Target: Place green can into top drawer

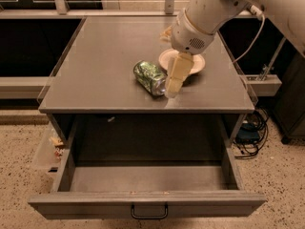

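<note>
My right gripper moves over the green can next and will close its fingers around the middle of the can's body (151,78), between the can's ends.
The green can (149,77) lies on its side on the grey tabletop (105,66), near the front edge. My gripper (173,82) hangs from the white arm just right of the can, its cream fingers (176,73) pointing down and close to or touching the can's right end. The top drawer (147,194) is pulled wide open below the tabletop, with nothing visible inside, its dark handle (149,212) at the front centre.
A cream round bowl (196,63) sits on the tabletop behind the gripper. Cables (250,128) and dark equipment lie on the floor to the right. Small scraps (56,142) lie by the cabinet's left side. A railing runs along the back.
</note>
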You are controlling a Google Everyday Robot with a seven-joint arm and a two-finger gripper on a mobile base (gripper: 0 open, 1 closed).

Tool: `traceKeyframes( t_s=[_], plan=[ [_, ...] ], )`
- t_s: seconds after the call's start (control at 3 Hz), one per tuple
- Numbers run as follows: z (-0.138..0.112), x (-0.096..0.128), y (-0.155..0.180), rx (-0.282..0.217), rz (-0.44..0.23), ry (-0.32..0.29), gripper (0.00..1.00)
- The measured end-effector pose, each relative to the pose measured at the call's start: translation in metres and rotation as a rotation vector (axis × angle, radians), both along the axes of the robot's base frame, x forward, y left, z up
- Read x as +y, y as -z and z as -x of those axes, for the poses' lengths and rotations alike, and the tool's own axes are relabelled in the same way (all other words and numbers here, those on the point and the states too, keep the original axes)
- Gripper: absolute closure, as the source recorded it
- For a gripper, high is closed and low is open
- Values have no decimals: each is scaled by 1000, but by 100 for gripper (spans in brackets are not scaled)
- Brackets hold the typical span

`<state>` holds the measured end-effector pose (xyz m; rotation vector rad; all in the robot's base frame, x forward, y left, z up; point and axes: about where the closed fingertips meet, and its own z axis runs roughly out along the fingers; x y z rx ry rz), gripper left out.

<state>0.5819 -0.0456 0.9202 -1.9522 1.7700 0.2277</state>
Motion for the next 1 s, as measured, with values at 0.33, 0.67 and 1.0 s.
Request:
traceKeyframes(
  t_s=[0.33, 0.67, 1.0],
  plan=[
    [-20, 14, 9, 20, -17, -38, 0],
    [-35, 27, 23, 57, -36, -66, 0],
    [-43, 39, 37, 93, -45, -90, 0]
  ],
)
